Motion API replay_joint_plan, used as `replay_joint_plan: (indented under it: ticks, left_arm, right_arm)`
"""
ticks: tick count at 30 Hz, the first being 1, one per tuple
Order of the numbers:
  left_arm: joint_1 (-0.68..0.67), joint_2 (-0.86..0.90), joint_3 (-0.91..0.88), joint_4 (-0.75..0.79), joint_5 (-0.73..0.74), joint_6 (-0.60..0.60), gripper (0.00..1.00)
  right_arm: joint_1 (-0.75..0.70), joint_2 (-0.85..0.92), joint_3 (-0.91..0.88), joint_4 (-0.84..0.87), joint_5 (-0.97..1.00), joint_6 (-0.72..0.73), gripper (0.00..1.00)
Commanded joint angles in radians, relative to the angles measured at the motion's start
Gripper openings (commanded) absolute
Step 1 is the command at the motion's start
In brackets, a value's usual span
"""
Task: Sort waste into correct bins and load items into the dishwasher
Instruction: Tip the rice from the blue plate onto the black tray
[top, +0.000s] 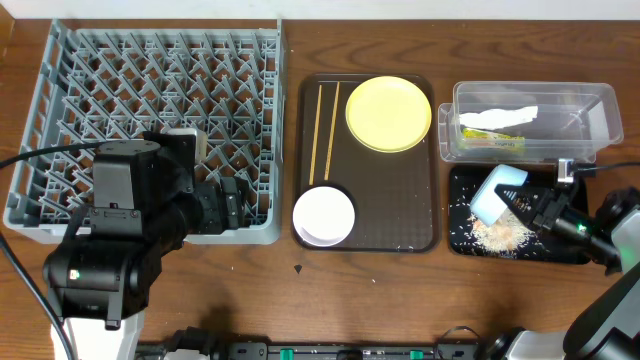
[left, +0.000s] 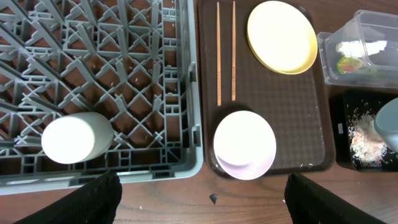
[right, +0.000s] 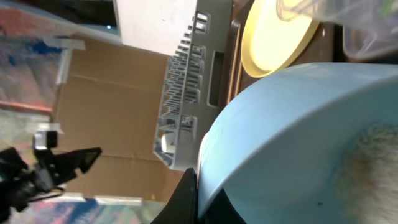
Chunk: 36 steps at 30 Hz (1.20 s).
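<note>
My right gripper needs to let go of the light blue bowl on the dark brown serving tray (top: 403, 206), beside the white bowl.
My right gripper (top: 520, 205) is shut on the rim of the light blue bowl (top: 496, 192), held tilted on its side over the glossy black tray (top: 462, 240); the bowl fills the right wrist view (right: 298, 137). Rice-like crumbs (top: 503, 234) lie in the tray. The clear tub (top: 600, 128) holds the white paper strip (top: 500, 117) and the wrapper packet (top: 490, 138). My left gripper (left: 202, 199) is open and empty above the table by the grey dish rack (top: 60, 100). A small white cup (left: 76, 137) sits in the rack.
The dark brown serving tray (top: 400, 215) holds the yellow plate (top: 388, 112), the chopsticks (top: 322, 130) and the white bowl (top: 323, 216). A small dark speck (left: 212, 198) lies on the wood in front of the serving tray.
</note>
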<state>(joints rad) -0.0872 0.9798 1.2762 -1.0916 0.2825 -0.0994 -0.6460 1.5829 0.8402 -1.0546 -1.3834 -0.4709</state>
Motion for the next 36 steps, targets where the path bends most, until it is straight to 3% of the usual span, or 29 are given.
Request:
replay_joint_plan:
  ticks: [1,2,5,8,11,12,13,14,16,17,19,20,22,23,24,25,28,33,36]
  left_arm:
    - [-0.004,0.0,0.004,0.006,-0.006,0.018,0.85]
    - [-0.004,0.0,0.004,0.008,-0.006,0.018,0.85]
    - [-0.004,0.0,0.004,0.011,-0.006,0.018,0.85]
    - [-0.004,0.0,0.004,0.017,-0.006,0.018,0.85]
    - [-0.004,0.0,0.004,0.019,-0.006,0.018,0.85]
    - [-0.004,0.0,0.004,0.019,-0.006,0.018,0.85]
    - [-0.004,0.0,0.004,0.02,-0.006,0.018,0.85]
    - [-0.004,0.0,0.004,0.02,-0.006,0.018,0.85]
    - [-0.004,0.0,0.004,0.015,-0.006,0.018,0.85]
    - [-0.004,0.0,0.004,0.015,-0.006,0.018,0.85]
    - [-0.004,0.0,0.004,0.02,-0.006,0.018,0.85]
    - [-0.004,0.0,0.004,0.02,-0.006,0.018,0.85]
    - [-0.004,0.0,0.004,0.019,-0.006,0.017,0.85]
    - [-0.004,0.0,0.004,0.019,-0.006,0.018,0.85]
    - [-0.004,0.0,0.004,0.022,-0.006,0.018,0.85]
    - [-0.004,0.0,0.004,0.024,-0.006,0.018,0.85]
    - [-0.004,0.0,0.004,0.022,-0.005,0.018,0.85]
    - [-0.004,0.0,0.004,0.024,-0.005,0.017,0.85]
    - [-0.004,0.005,0.004,0.035,-0.002,0.016,0.84]
  right_arm:
    - [-0.016,0.003,0.0,0.039,-0.027,-0.043,0.01]
    - [-0.017,0.005,0.0,0.033,-0.037,0.024,0.01]
    - [-0.009,-0.007,0.0,-0.052,-0.104,-0.169,0.01]
    - [-0.013,0.0,0.0,0.013,-0.028,0.079,0.01]
    - [-0.01,-0.013,0.0,-0.027,-0.082,-0.121,0.01]
    - [-0.012,-0.012,0.0,0.022,-0.027,-0.077,0.01]
    - [-0.012,-0.008,0.0,0.038,0.002,0.08,0.01]
    - [-0.009,-0.011,0.0,-0.016,-0.055,0.082,0.01]
    - [-0.003,-0.023,0.001,-0.042,-0.098,-0.134,0.01]
    - [-0.004,-0.023,0.001,0.003,-0.046,-0.13,0.01]
    - [-0.003,-0.018,0.001,0.022,-0.01,0.124,0.01]
    - [0.0,-0.022,0.001,-0.018,-0.06,0.082,0.01]
    - [0.004,-0.037,0.002,-0.021,-0.069,-0.143,0.01]
    - [0.003,-0.036,0.003,0.031,0.01,-0.084,0.01]
    - [0.003,-0.033,0.002,0.043,0.053,0.081,0.01]
    - [0.008,-0.035,0.003,0.003,0.039,0.11,0.01]
    - [0.026,-0.056,0.015,-0.088,0.001,-0.043,0.01]
    - [0.13,-0.135,0.118,-0.186,0.14,-0.042,0.01]
    - [0.318,-0.206,0.2,-0.177,0.352,0.072,0.01]
